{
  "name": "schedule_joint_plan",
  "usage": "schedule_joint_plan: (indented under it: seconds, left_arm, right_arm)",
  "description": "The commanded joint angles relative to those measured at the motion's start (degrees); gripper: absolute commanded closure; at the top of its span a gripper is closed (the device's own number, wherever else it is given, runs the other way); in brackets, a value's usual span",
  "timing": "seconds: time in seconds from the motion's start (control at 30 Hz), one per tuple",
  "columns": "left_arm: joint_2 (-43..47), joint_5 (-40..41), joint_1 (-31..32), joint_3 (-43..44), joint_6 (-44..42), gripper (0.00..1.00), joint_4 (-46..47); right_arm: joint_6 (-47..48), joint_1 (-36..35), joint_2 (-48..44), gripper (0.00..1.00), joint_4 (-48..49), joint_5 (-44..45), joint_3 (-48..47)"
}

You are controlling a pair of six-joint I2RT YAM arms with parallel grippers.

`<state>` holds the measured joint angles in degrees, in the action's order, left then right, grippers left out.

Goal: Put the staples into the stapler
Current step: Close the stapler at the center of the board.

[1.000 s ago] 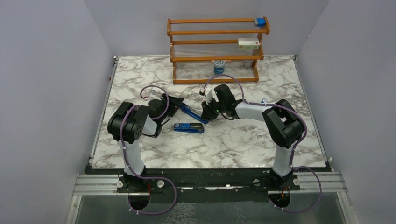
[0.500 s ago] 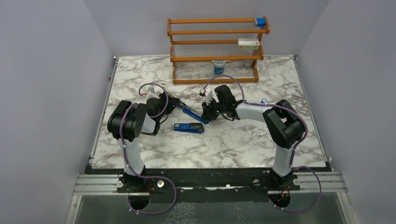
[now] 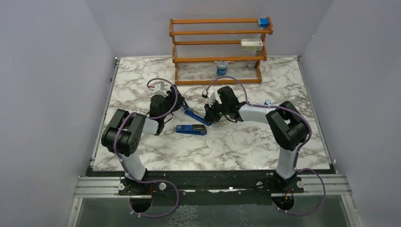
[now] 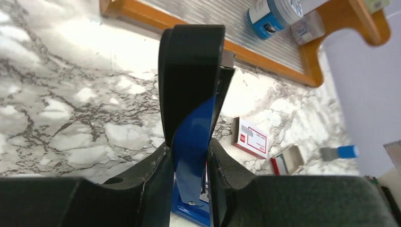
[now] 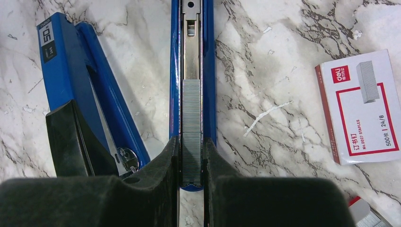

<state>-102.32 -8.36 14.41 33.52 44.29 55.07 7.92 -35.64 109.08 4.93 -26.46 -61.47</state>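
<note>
Next, my left gripper releases the blue black-capped stapler arm on the table (image 3: 191,109) behind the closed stapler.
The blue stapler (image 3: 191,129) lies opened out at mid-table. Its metal channel arm (image 5: 191,42) runs away from my right gripper (image 5: 191,142); a second, closed blue stapler (image 5: 71,66) lies just in front. A grey strip of staples (image 5: 191,113) sits in the channel, and the right gripper's fingers (image 5: 163,165) pinch its near end. My right gripper (image 3: 210,117) is at the stapler's right end. My left gripper (image 3: 178,105) is at the far left end. In the left wrist view the left gripper (image 4: 189,146) is shut on an upright blue, black-capped stapler arm (image 4: 194,118).
A white-and-red staple box (image 5: 359,109) lies right of the stapler, with a small grey tray (image 4: 286,160) beside it. A wooden rack (image 3: 220,59) at the back holds a blue cylinder (image 3: 221,68), a blue block (image 3: 263,21) and another box (image 3: 251,44).
My left arm has risen a little, and its jaws have closed onto the stapler's arm. The right arm has stayed put.
</note>
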Motion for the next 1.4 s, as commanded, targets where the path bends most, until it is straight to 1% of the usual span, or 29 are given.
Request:
schedule_joint_plan:
  seconds: [0.0, 0.13, 0.27, 0.4, 0.43, 0.5, 0.6, 0.63, 0.7, 0.8, 0.93, 1.03, 1.17, 1.23, 1.37]
  left_arm:
    - [7.7, 6.0, 5.6, 2.0, -15.2, 0.73, -8.7]
    - [10.5, 10.6, 11.0, 1.1, -21.8, 0.73, -12.8]
    - [12.7, 14.8, 14.7, 0.0, -25.9, 0.73, -15.3]
    - [14.3, 19.6, 17.9, 0.2, -30.8, 0.73, -17.6]
    - [14.5, 20.5, 18.8, 0.5, -31.8, 0.73, -18.1]
    - [14.8, 22.9, 20.3, 0.9, -33.6, 0.73, -18.7]
    - [14.9, 25.4, 22.3, 1.1, -36.2, 0.73, -19.5]
    - [15.1, 26.1, 22.8, 1.1, -36.7, 0.73, -19.6]
    - [15.2, 27.3, 23.9, 1.0, -37.7, 0.73, -19.8]
    - [14.9, 29.2, 25.8, 1.2, -39.7, 0.73, -20.1]
    - [14.3, 33.1, 29.0, 1.7, -42.9, 0.73, -20.6]
    - [13.4, 37.2, 31.6, 2.6, -46.5, 0.72, -20.8]
    - [10.5, 43.2, 34.2, 5.3, -52.1, 0.72, -20.7]
    - [8.7, 46.2, 34.4, 6.9, -53.9, 0.72, -20.7]
    - [5.3, 50.7, 34.0, 10.0, -58.4, 0.71, -19.1]
  right_arm:
    - [2.0, -0.4, 0.8, 0.99, 2.5, 0.2, 2.0]
    - [1.0, -0.4, 1.1, 0.99, 7.4, 1.5, 3.2]
    - [-0.4, -0.4, 0.6, 0.99, 14.9, 2.5, 6.0]
    - [-2.3, -0.4, -0.2, 0.89, 24.4, 3.2, 9.9]
    - [-2.6, -0.4, -0.3, 0.86, 26.0, 3.0, 10.4]
    - [-3.3, -0.4, -0.8, 0.71, 28.9, 1.9, 11.5]
    - [-4.6, -0.4, -3.5, 0.54, 32.1, 0.6, 13.6]
    - [-4.7, -0.4, -4.8, 0.48, 32.4, 0.3, 14.5]
    - [-5.0, -0.4, -8.0, 0.43, 32.6, 0.5, 16.3]
    - [-5.6, -0.4, -14.2, 0.42, 30.8, 3.2, 19.2]
    - [-8.6, -0.4, -22.7, 0.40, 25.1, 11.3, 22.8]
    - [-11.6, -0.4, -28.6, 0.36, 21.7, 17.2, 25.8]
    - [-15.1, -0.4, -36.1, 0.31, 20.3, 24.6, 30.9]
    - [-15.8, -0.4, -38.5, 0.31, 19.9, 26.2, 32.5]
    - [-16.3, -0.3, -40.1, 0.30, 18.6, 27.8, 33.6]
